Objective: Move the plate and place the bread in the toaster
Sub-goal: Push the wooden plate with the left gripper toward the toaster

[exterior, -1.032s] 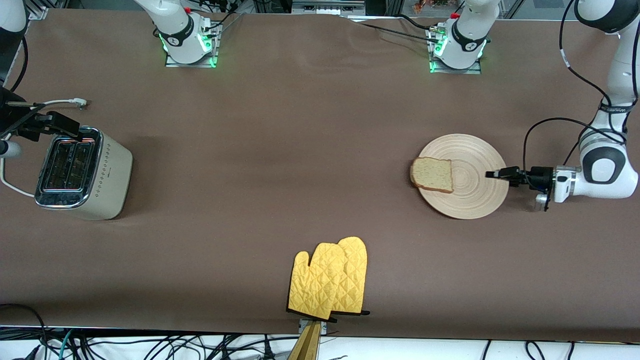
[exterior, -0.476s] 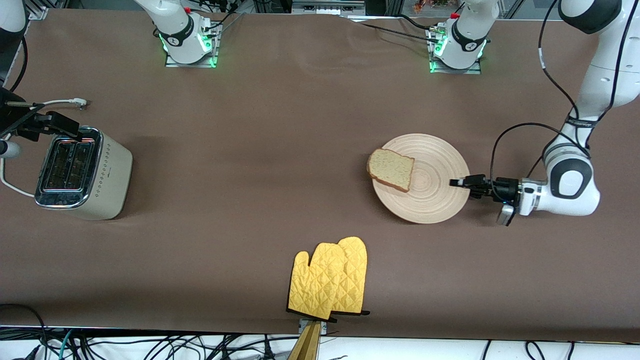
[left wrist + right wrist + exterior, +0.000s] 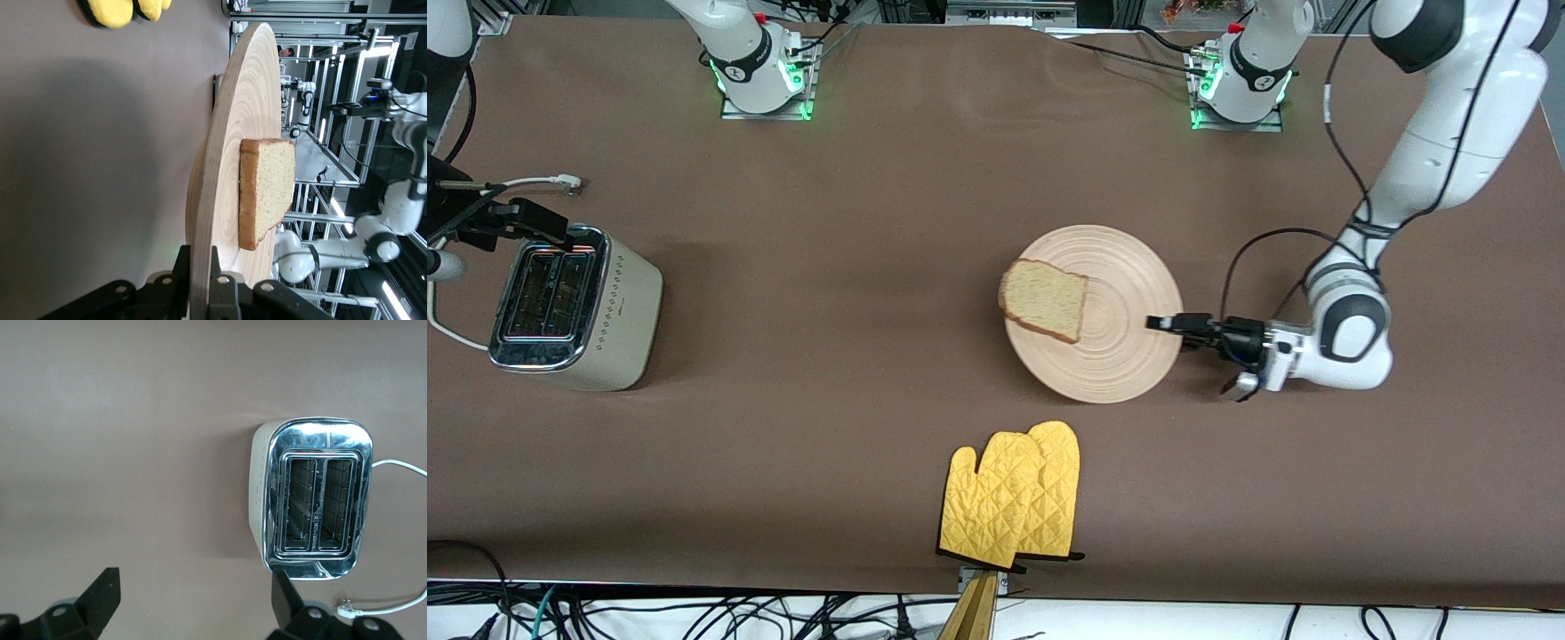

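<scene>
Next, the left gripper releases the plate on the bare brown table (image 3: 951,324) toward the toaster, straight behind the yellow mitts' thumb.
The round beige plate (image 3: 1125,267) is held up above the table's middle with the bread (image 3: 1045,300) on its edge toward the right arm's end. My left gripper (image 3: 1167,323) is shut on the plate's rim at the edge toward the left arm's end. In the left wrist view the rim (image 3: 220,193) runs between the gripper's (image 3: 199,270) two fingers, and the bread (image 3: 267,190) lies on the plate. The cream toaster (image 3: 574,307) stands at the right arm's end with both slots empty. My right gripper (image 3: 520,222) hangs open over the toaster (image 3: 313,497), and shows wide open in its wrist view (image 3: 193,590).
A pair of yellow oven mitts (image 3: 1014,498) lies at the table's edge nearest the front camera, nearer to it than the plate. The toaster's white cord (image 3: 534,182) trails toward the robots' bases. Bare brown table lies between plate and toaster.
My left gripper has carried the plate with the bread on it through the air toward the right arm's end, from the left arm's end to near the middle. The right arm has not moved.
</scene>
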